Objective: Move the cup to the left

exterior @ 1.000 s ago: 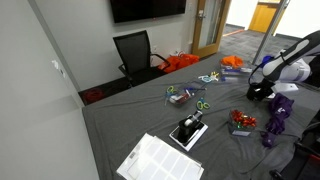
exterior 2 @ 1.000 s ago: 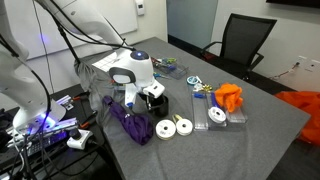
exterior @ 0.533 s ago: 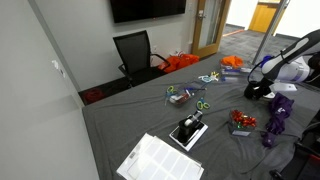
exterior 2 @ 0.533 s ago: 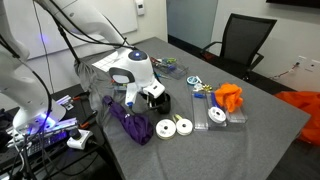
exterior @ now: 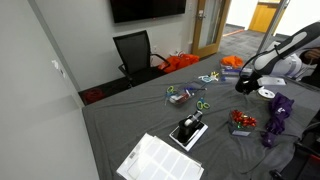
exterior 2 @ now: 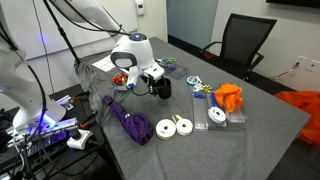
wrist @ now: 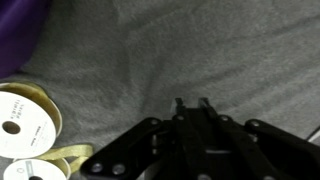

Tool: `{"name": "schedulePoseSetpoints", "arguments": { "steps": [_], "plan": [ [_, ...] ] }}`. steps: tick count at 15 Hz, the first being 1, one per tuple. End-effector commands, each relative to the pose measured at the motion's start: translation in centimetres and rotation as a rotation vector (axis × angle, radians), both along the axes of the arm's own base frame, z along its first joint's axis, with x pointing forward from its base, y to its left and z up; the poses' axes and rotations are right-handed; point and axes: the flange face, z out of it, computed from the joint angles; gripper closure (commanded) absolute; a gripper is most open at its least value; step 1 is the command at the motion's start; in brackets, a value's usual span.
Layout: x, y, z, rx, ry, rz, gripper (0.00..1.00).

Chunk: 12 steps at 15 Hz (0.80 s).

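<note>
Next, my gripper lets go of the black cup on the grey cover (exterior: 222, 108) between the green scissors and the red toy cluster.
The small black cup (exterior 2: 164, 91) hangs in my gripper (exterior 2: 158, 84), lifted a little above the grey table cover. In an exterior view the gripper (exterior: 245, 82) holds the cup (exterior: 243, 88) as a dark lump clear of the table. In the wrist view my gripper (wrist: 192, 101) shows two fingertips close together with a dark mass between and below them. The cup's shape cannot be made out there.
A purple cloth (exterior 2: 128, 122) and two white tape rolls (exterior 2: 166, 128) lie near the table's front edge. An orange object (exterior 2: 230, 95) lies further along. A black-and-white device (exterior: 188, 130), a paper sheet (exterior: 160, 160) and gift bows (exterior: 242, 121) lie on the table. An office chair (exterior: 135, 50) stands behind.
My gripper has risen off the table with the cup in it and moved away from the purple cloth towards the far side of the table.
</note>
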Motion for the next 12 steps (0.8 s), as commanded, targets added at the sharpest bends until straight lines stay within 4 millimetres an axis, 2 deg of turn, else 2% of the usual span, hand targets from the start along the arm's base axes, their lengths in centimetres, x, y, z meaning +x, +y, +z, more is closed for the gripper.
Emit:
{"name": "schedulePoseSetpoints", "arguments": {
  "steps": [1, 3, 6, 9, 10, 11, 12],
  "plan": [
    [1.3, 4.0, 4.2, 0.013, -0.022, 0.126, 0.95],
    [1.8, 5.9, 5.6, 0.010, -0.040, 0.223, 0.95],
    [1.8, 7.5, 6.9, -0.007, -0.044, 0.378, 0.95],
    [1.2, 7.8, 7.2, -0.022, -0.035, 0.492, 0.95],
    [2.4, 7.6, 6.0, -0.011, -0.039, 0.425, 0.95],
    [2.3, 7.6, 6.0, -0.011, -0.038, 0.430, 0.82],
    [2.3, 7.6, 5.8, -0.009, -0.035, 0.427, 0.82]
  ]
}}
